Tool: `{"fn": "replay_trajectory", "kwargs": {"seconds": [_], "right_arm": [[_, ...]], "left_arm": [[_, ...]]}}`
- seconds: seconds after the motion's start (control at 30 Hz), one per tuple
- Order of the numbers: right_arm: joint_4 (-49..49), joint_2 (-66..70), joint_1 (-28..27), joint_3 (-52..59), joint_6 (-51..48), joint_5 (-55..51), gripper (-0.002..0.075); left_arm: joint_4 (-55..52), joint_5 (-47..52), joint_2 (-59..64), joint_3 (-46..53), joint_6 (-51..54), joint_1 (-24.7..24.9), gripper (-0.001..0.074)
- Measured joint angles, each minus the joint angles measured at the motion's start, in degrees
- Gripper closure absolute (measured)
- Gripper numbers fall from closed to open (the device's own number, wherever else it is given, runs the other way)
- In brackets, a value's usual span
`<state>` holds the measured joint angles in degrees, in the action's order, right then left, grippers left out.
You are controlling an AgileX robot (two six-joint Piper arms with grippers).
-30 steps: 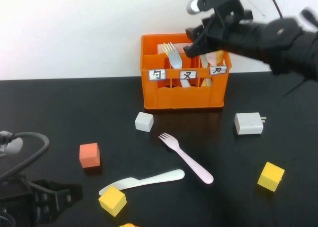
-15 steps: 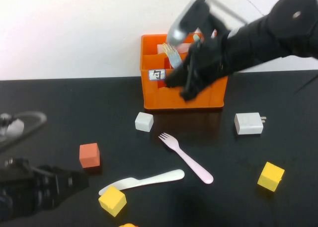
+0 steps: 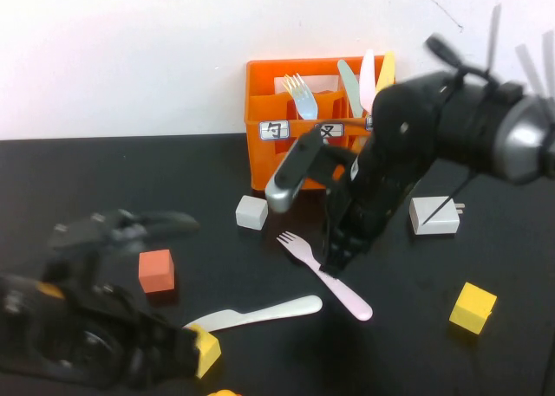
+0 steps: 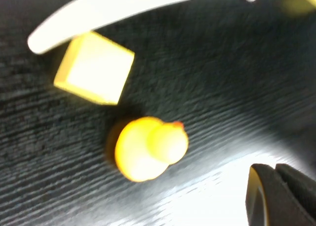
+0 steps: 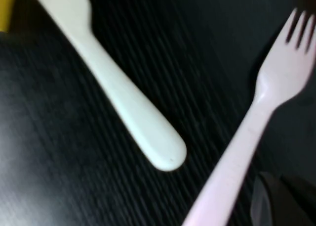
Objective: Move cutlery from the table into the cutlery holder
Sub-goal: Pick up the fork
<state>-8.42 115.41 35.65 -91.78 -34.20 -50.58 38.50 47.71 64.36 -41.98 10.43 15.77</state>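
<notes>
The handle of the pale pink fork slants past the closed fingers of my right gripper, so I need to open them, turn along the fork and grip just below its head [image 5: 257, 118].
The orange cutlery holder [image 3: 295, 166] stands at the back of the black table [image 3: 104, 179]. A pale pink knife [image 3: 368, 74] stands in its right compartment, between a light green knife [image 3: 349, 86] and a yellow knife [image 3: 385, 69]. A light blue fork [image 3: 301, 100] is in the middle one. The pale pink fork [image 3: 345, 296] lies in front of the holder and shows in the right wrist view [image 5: 247, 142]. The whitish knife [image 3: 256, 313] lies left of it and shows in both wrist views [image 5: 113, 87] [image 4: 113, 8]. My right gripper [image 3: 333, 260] hangs over the fork's middle. My left gripper [image 3: 173, 354] is at the front left, by a yellow cube [image 3: 199, 351].
A white cube [image 3: 251, 212], a red cube [image 3: 156, 269], a white charger [image 3: 434, 215] and a second yellow cube [image 3: 473, 307] lie around the cutlery. A yellow rubber duck [image 4: 148, 148] sits at the table's front edge beside the near yellow cube [image 4: 94, 67].
My right arm has come down from above the holder to the pink fork, and the pink knife now stands in the holder. My left arm has lifted and swung right toward the yellow cube.
</notes>
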Motion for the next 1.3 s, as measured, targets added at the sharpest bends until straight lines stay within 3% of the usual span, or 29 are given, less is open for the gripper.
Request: {"fn": "replay_trajectory", "kwargs": {"seconds": [0.1, 0.2, 0.33, 0.47, 0.73, 1.3], "right_arm": [[0.1, 2.8, -0.1, 0.0, 1.3, 0.4, 0.0704], [0.2, 4.5, -0.2, 0.0, 1.9, 0.5, 0.0610], [0.9, 5.8, -0.2, 0.0, 5.5, 1.5, 0.0433], [1.2, 6.4, -0.2, 0.0, 7.8, 2.6, 0.0339], [5.0, 6.4, -0.2, 0.0, 8.8, 4.4, 0.0316], [2.6, 7.8, -0.2, -0.3, 7.0, 5.4, 0.0317]], "left_arm": [[-5.5, -2.4, 2.1, 0.0, -5.4, 5.7, 0.0736], [-8.8, -4.9, 3.7, 0.0, -9.0, 9.1, 0.0736], [-10.1, -8.0, 4.4, -0.1, -10.4, 9.8, 0.0736], [-10.5, -9.7, 4.4, -0.2, -10.7, 9.8, 0.0736], [-10.5, -11.8, 4.4, -0.2, -10.8, 9.8, 0.0736], [-9.8, -13.3, 6.0, -0.2, -10.9, 9.8, 0.0736]]}}
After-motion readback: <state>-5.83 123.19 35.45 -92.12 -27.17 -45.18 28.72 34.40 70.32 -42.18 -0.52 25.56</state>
